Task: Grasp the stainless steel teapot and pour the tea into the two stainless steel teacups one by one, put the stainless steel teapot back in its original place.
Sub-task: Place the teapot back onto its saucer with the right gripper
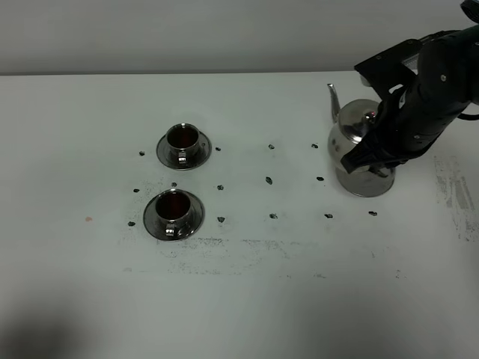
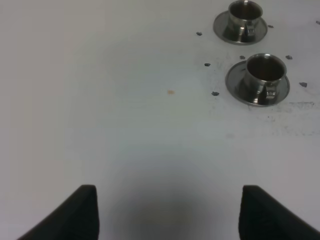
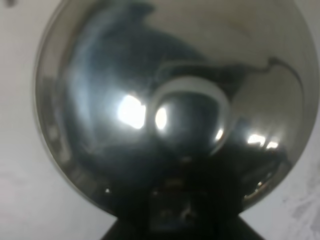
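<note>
The robot's right gripper needs to set the stainless steel teapot down on the flat steel coaster (image 1: 364, 180) next to the dark marks.
The stainless steel teapot (image 1: 352, 131) is held just above its coaster at the right of the table, spout toward the back. Under its base shows the rim of the original place (image 1: 368, 191), a flat steel coaster. My right gripper (image 1: 365, 158) is shut on the pot's handle. The right wrist view is filled by the teapot's lid and knob (image 3: 187, 117). The two stainless steel teacups sit on saucers at the left, the far one (image 1: 182, 142) and the near one (image 1: 174, 210). Both hold dark reddish tea (image 1: 174, 203). My left gripper (image 2: 169, 190) is open and empty, with both teacups (image 2: 264, 75) ahead of it.
Small dark marks (image 1: 269, 180) dot the white table in a grid between cups and pot. Scuffed grey smears (image 1: 224, 247) run in front of the near cup. A tiny orange spot (image 1: 88, 219) lies at the far left.
</note>
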